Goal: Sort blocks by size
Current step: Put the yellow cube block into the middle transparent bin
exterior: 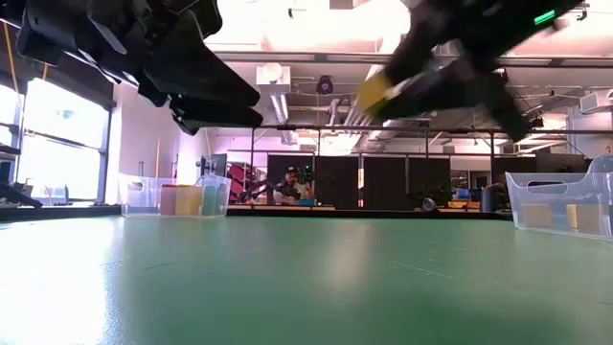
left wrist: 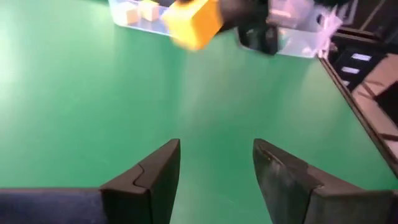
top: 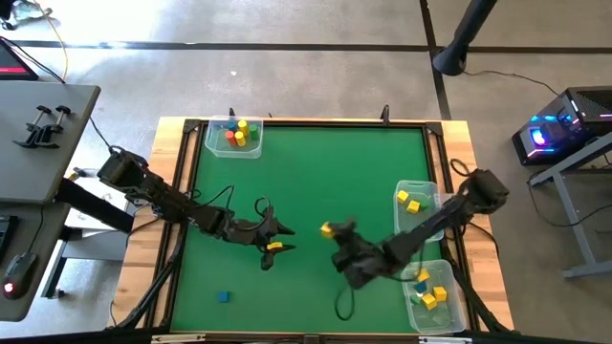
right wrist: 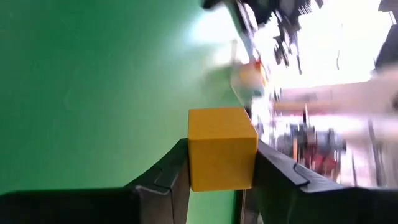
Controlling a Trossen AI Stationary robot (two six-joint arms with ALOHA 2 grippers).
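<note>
My right gripper will drop off the yellow cube, now over the green table's middle, beside the yellow blocks in the tub point(top: 403, 212) behind the tub of the blue block.
My right gripper point(top: 333, 230) is over the middle of the green table, shut on a yellow cube point(right wrist: 222, 149), which also shows in the low view point(exterior: 378, 91) and the left wrist view point(left wrist: 196, 22). My left gripper point(top: 275, 232) is just to its left, above the table, open and empty point(left wrist: 216, 168). A small yellow mark point(top: 275, 247) shows on the left gripper. A blue block point(top: 223, 297) lies alone on the table near its front left. Other blocks lie in three clear tubs. My right gripper pinches the yellow cube by two opposite faces point(right wrist: 191, 162) between its two fingers point(right wrist: 273, 167). The fingers come from the table's right side and point toward its left. The cube is lifted clear of the table.
A clear tub point(top: 234, 137) with red, yellow and green blocks stands at the far left corner. Two clear tubs stand along the right edge, one point(top: 416, 203) with yellow blocks and one nearer point(top: 430, 294) with yellow and blue blocks. A black frame point(top: 316, 121) borders the table, with flat wood outside it.
</note>
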